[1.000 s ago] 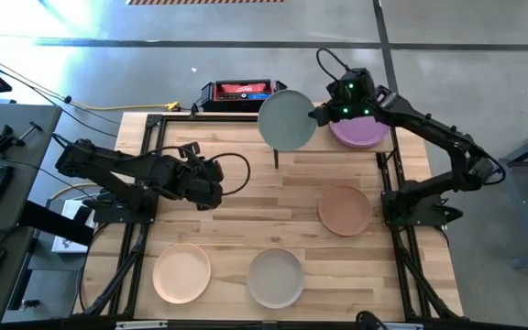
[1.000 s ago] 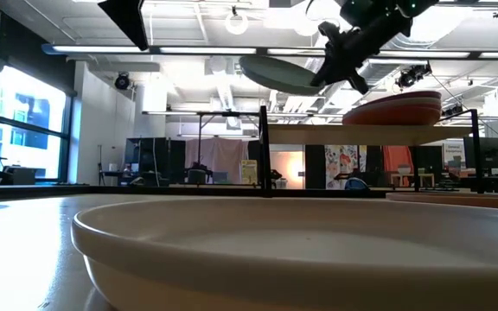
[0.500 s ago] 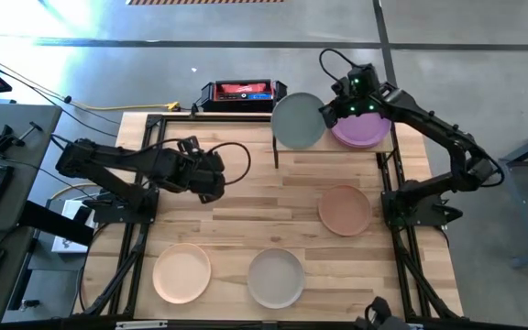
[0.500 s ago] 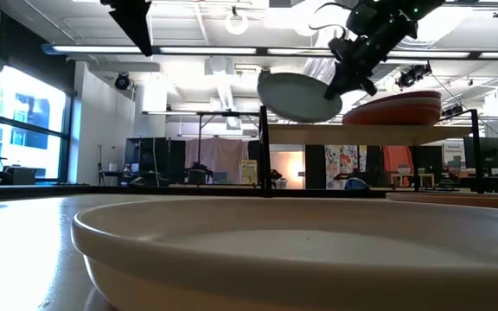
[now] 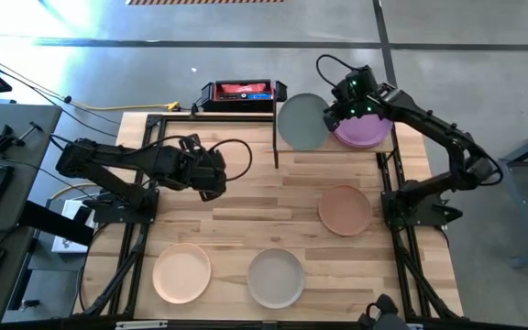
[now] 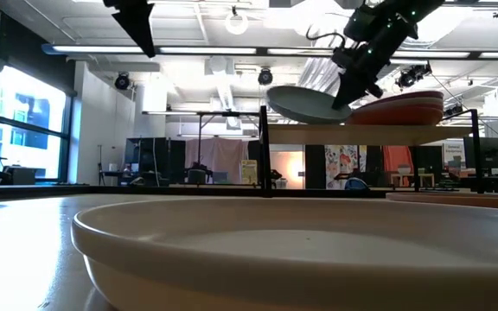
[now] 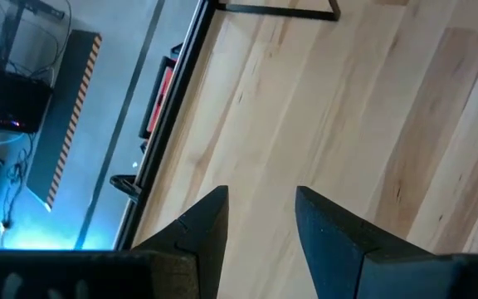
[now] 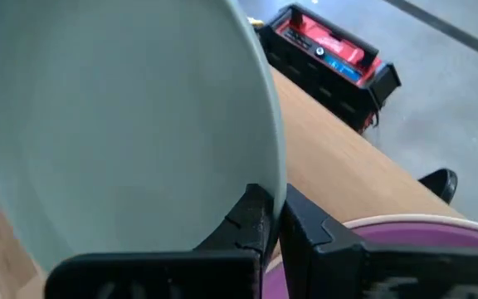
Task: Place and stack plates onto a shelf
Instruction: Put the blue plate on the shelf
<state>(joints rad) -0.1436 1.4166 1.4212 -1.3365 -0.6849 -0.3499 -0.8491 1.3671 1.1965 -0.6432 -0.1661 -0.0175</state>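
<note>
The robot's right gripper should release the teal plate, which hangs just above the shelf now, so it lies flat on the light-wood shelf board [image 5: 303, 121] [image 8: 212, 162] next to the purple plate.
My right gripper [image 5: 331, 116] is shut on the teal plate [image 5: 301, 122], holding it over the left half of the light-wood shelf [image 5: 287, 149] at the table's far edge. In the low view the teal plate [image 6: 308, 104] sits low over the shelf board [image 6: 353, 133], tilted slightly. A purple plate [image 5: 365, 133] tops a stack on the shelf's right half, with an orange-red plate [image 6: 402, 107] showing in it. Tan [image 5: 345, 210], peach [image 5: 181, 272] and pale grey [image 5: 276, 278] plates lie flat on the table. My left gripper [image 5: 213, 180] hovers open over the table's left middle. My right gripper pinches the teal plate's rim [image 8: 274, 178] on its right side between the two fingers [image 8: 251, 218]. The fingers come from the table's right, slanting down. The plate is nearly level, its left side a little higher; whether it touches the shelf board I cannot tell.
A black and red box [image 5: 239, 92] sits beyond the table's far edge, left of the shelf. Black shelf posts [image 5: 275, 147] stand at the board's corners. Bare wood lies between the shelf and the three plates near the front.
My right gripper has carried the teal plate down and toward the table's right, from above and left of the shelf to just over its left half. The plate tipped steeply midway and is flatter now.
</note>
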